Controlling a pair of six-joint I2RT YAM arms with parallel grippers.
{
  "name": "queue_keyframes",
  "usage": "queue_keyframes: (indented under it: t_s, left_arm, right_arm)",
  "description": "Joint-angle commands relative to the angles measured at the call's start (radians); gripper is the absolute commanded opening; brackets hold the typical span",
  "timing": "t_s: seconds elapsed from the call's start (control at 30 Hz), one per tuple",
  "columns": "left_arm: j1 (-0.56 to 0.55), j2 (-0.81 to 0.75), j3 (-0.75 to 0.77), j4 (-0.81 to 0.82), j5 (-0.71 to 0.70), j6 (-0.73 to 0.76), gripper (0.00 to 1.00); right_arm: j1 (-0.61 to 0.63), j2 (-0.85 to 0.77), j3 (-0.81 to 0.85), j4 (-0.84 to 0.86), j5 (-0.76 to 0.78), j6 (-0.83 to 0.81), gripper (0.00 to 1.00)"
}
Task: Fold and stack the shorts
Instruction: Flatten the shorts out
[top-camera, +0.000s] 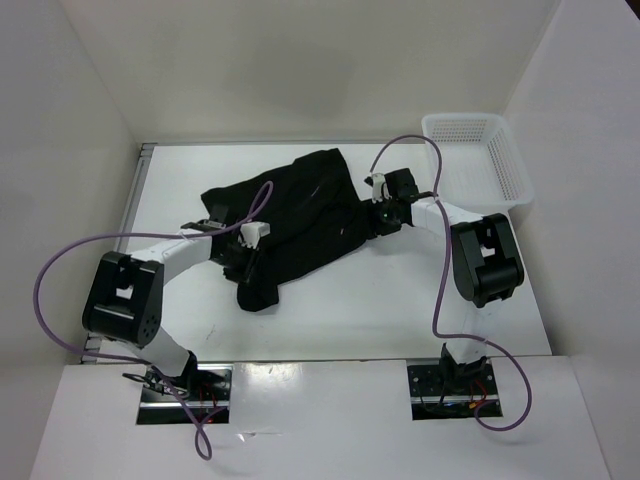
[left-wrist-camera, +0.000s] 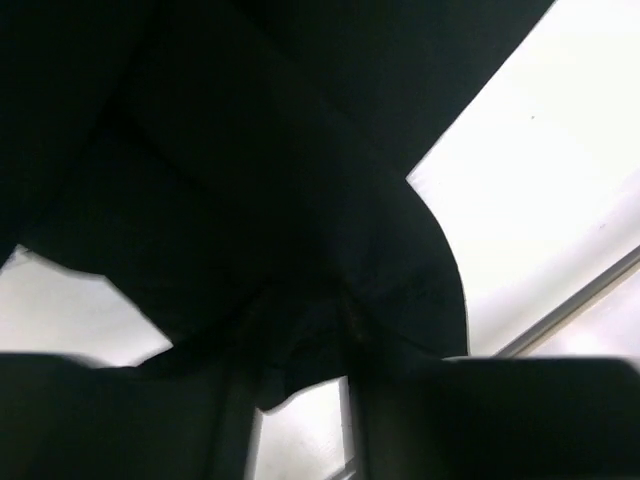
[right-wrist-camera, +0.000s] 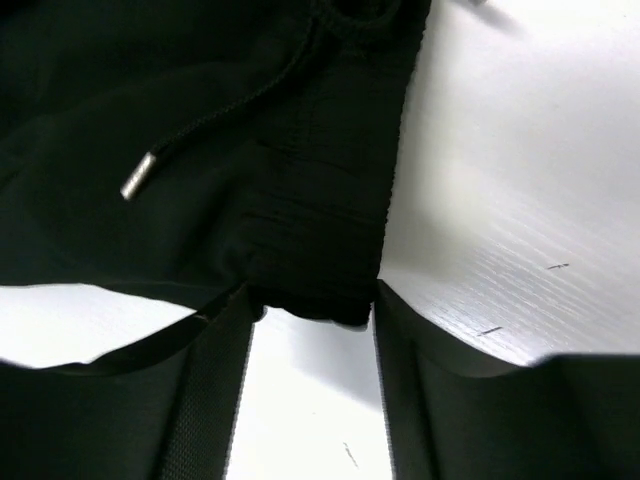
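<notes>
The leg end lies folded past my left gripper, so I will spread the leg and take its corner (top-camera: 274, 301) with it while my right gripper holds the waistband.
The black shorts (top-camera: 300, 210) lie spread and rumpled on the white table (top-camera: 420, 300). My left gripper (top-camera: 240, 258) is at their near left part, and one leg end reaches past it towards me. In the left wrist view the shorts (left-wrist-camera: 250, 150) bunch into folds between my left gripper's (left-wrist-camera: 300, 345) tips, which are closed on them with a narrow gap. My right gripper (top-camera: 378, 215) is at their right edge. There the ribbed waistband (right-wrist-camera: 320, 230) fills the space between my right gripper's (right-wrist-camera: 310, 295) tips, and a taut hem runs up to them. A drawstring with a metal tip (right-wrist-camera: 137, 177) lies on the cloth.
A white mesh basket (top-camera: 510, 170) stands at the far right corner of the table. White walls close in the table at the left, back and right. Purple cables loop from both arms over the table.
</notes>
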Motion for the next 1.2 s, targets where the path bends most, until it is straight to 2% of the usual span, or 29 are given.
queue_keyframes:
  t_s: [0.0, 0.03, 0.07, 0.1, 0.17, 0.2, 0.27, 0.3, 0.5, 0.57, 0.7, 0.77, 0.8, 0.83, 0.87, 0.9, 0.93, 1.0, 1.03, 1.13, 1.17]
  left_arm:
    - [-0.015, 0.025, -0.006, 0.072, 0.053, 0.006, 0.34]
    - [-0.015, 0.037, -0.006, 0.072, 0.07, 0.006, 0.26]
    - [-0.015, 0.037, -0.006, 0.084, 0.081, 0.006, 0.17]
    - [-0.015, 0.037, -0.006, 0.099, 0.081, 0.006, 0.04]
    - [-0.015, 0.037, -0.006, 0.11, 0.069, 0.006, 0.0]
    - [-0.015, 0.037, -0.006, 0.11, 0.058, 0.006, 0.0]
    - [-0.015, 0.028, 0.022, 0.101, 0.006, 0.006, 0.0]
    - [-0.001, 0.017, 0.042, 0.089, -0.014, 0.006, 0.0]
    - [0.315, 0.054, 0.287, 0.04, -0.002, 0.006, 0.0]
    - [0.364, 0.074, 0.32, 0.066, -0.034, 0.006, 0.0]
    - [0.375, 0.098, 0.34, 0.077, -0.078, 0.006, 0.0]
    - [0.338, 0.057, 0.363, -0.05, -0.021, 0.006, 0.15]
    - [0.264, 0.034, 0.363, -0.109, 0.034, 0.006, 0.3]
    - [0.211, -0.012, 0.343, -0.184, 0.035, 0.006, 0.54]
    - [0.156, -0.03, 0.297, -0.203, 0.02, 0.006, 0.6]
    - [0.049, -0.044, 0.268, -0.215, -0.014, 0.006, 0.64]
    - [0.007, -0.053, 0.24, -0.227, -0.028, 0.006, 0.68]
    - [-0.06, -0.064, 0.167, -0.227, -0.048, 0.006, 0.79]
    - [-0.071, -0.064, 0.151, -0.227, -0.063, 0.006, 0.81]
    - [-0.143, -0.073, 0.128, -0.239, -0.092, 0.006, 0.95]
    - [-0.171, -0.074, 0.128, -0.24, -0.107, 0.006, 0.96]
  right_arm:
    - [0.007, 0.006, 0.007, 0.058, -0.014, 0.0, 0.53]
    - [0.007, 0.018, 0.016, 0.068, -0.014, 0.0, 0.48]
    - [0.007, 0.018, 0.031, 0.068, -0.003, 0.0, 0.37]
    - [0.007, 0.028, 0.031, 0.068, -0.003, 0.0, 0.32]
    - [0.007, 0.028, 0.045, 0.068, 0.009, -0.012, 0.2]
    - [0.007, 0.028, 0.045, 0.068, 0.009, -0.021, 0.09]
    - [0.007, 0.016, 0.045, 0.056, 0.019, -0.056, 0.0]
    - [0.007, 0.0, 0.045, 0.035, 0.019, -0.076, 0.0]
    - [0.007, -0.073, 0.034, -0.047, -0.076, -0.23, 0.0]
    - [0.007, -0.074, 0.034, -0.056, -0.113, -0.23, 0.0]
    - [0.016, -0.074, 0.094, -0.056, -0.169, -0.218, 0.0]
    - [0.016, -0.074, 0.113, -0.056, -0.155, -0.218, 0.0]
    - [0.016, -0.074, 0.113, -0.056, -0.146, -0.218, 0.0]
    - [0.016, -0.074, 0.113, -0.056, -0.136, -0.218, 0.0]
    - [0.016, -0.074, 0.113, -0.056, -0.136, -0.23, 0.0]
    - [0.016, -0.063, 0.104, -0.056, -0.136, -0.23, 0.0]
    - [0.016, -0.063, 0.103, -0.056, -0.136, -0.23, 0.0]
    - [0.016, -0.063, 0.103, -0.056, -0.136, -0.23, 0.0]
    - [0.025, -0.063, 0.103, -0.056, -0.136, -0.23, 0.0]
    - [0.025, -0.072, 0.094, -0.056, -0.127, -0.239, 0.0]
    - [0.025, -0.072, 0.085, -0.056, -0.127, -0.239, 0.0]
